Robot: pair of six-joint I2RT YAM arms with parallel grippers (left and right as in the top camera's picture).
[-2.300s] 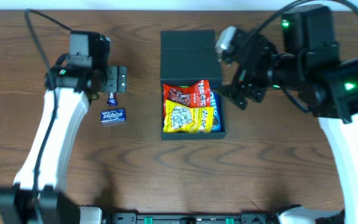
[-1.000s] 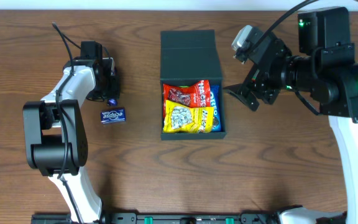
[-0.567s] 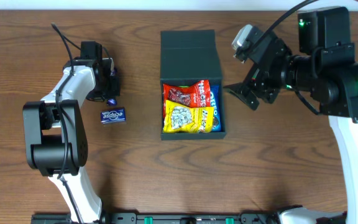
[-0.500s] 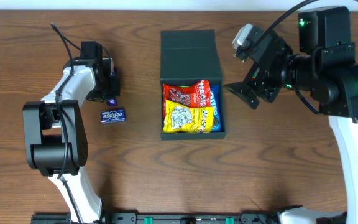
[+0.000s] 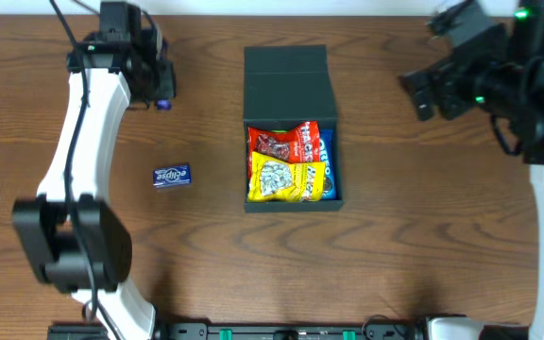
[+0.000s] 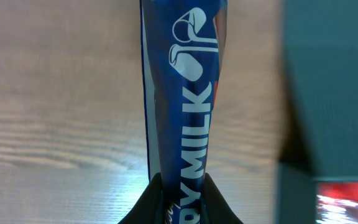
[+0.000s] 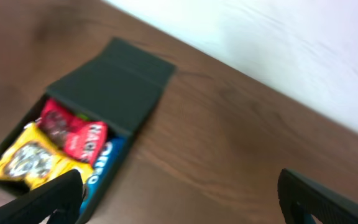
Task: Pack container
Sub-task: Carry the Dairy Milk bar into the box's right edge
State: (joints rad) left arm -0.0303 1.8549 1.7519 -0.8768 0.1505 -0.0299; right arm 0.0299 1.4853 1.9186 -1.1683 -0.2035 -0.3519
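Next, I let go of the blue Dairy Milk bar with my left gripper on top of the blue Oreo pack (image 5: 329, 168) in the container.
The container (image 5: 289, 85) is a dark rectangular box lying open mid-table, its flap lid folded back on the far side. Inside lie a red packet (image 5: 286, 142), a yellow packet (image 5: 286, 179) and a blue Oreo pack (image 5: 328, 162). My left gripper (image 5: 159, 90) is at the far left of the table, shut on a blue Dairy Milk bar (image 6: 185, 93) that stands up between its fingertips (image 6: 149, 202). The box's dark wall (image 6: 334, 93) shows to the right of the bar. My right gripper (image 5: 416, 93) hangs open to the right of the container, with nothing between its fingers (image 7: 42, 202).
A small blue Eclipse packet (image 5: 172, 176) lies on the wood left of the container. In the right wrist view the open container (image 7: 104, 81) sits at the left, with the table's far edge and a white wall behind it.
My left gripper shut on the blue bar and carried it up and toward the table's far side. The right arm pulled back to the right, away from the container.
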